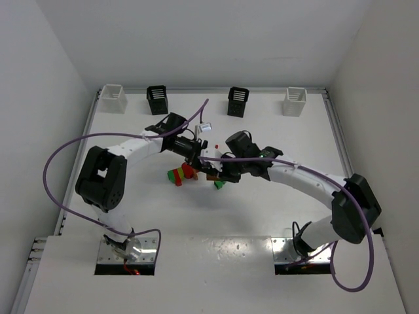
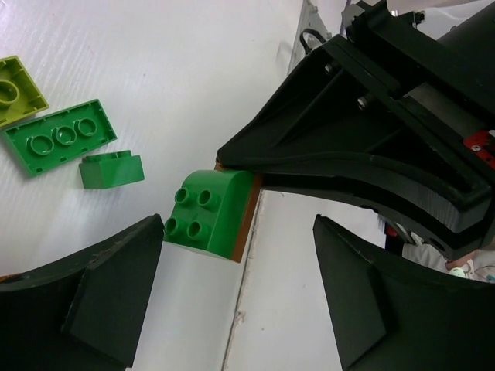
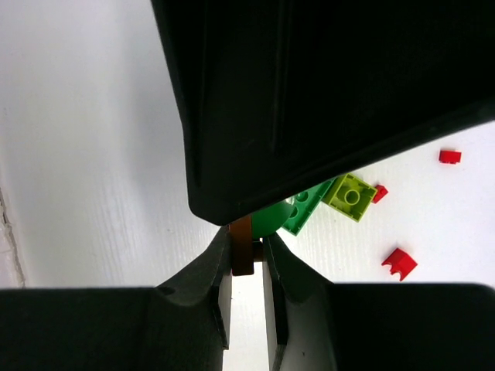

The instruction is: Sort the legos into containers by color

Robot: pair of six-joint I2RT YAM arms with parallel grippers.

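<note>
The robot's right gripper has the rounded green brick stuck to the orange-brown plate, so the left gripper needs to grip that brick's sides (image 2: 204, 210) and pull it off before sorting.
My right gripper (image 3: 247, 249) is shut on a thin orange-brown plate (image 3: 241, 251) stuck to a rounded green brick (image 2: 203, 215), held just above the table. My left gripper (image 2: 240, 309) is open right beside it, with the green brick between the jaws. From above, the left gripper (image 1: 198, 159) and the right gripper (image 1: 217, 175) meet at the table's middle. A flat green plate (image 2: 60, 139), a small green brick (image 2: 111, 170) and a yellow-green brick (image 2: 11, 89) lie loose nearby. Small red legos (image 3: 398, 263) are scattered. The containers stand along the far edge.
Far edge, left to right: a white bin (image 1: 114, 98), a black bin (image 1: 158, 99), a black bin (image 1: 237, 101), a white bin (image 1: 295, 101). A red, green and yellow clump of legos (image 1: 178, 175) lies left of the grippers. Purple cables loop over both arms.
</note>
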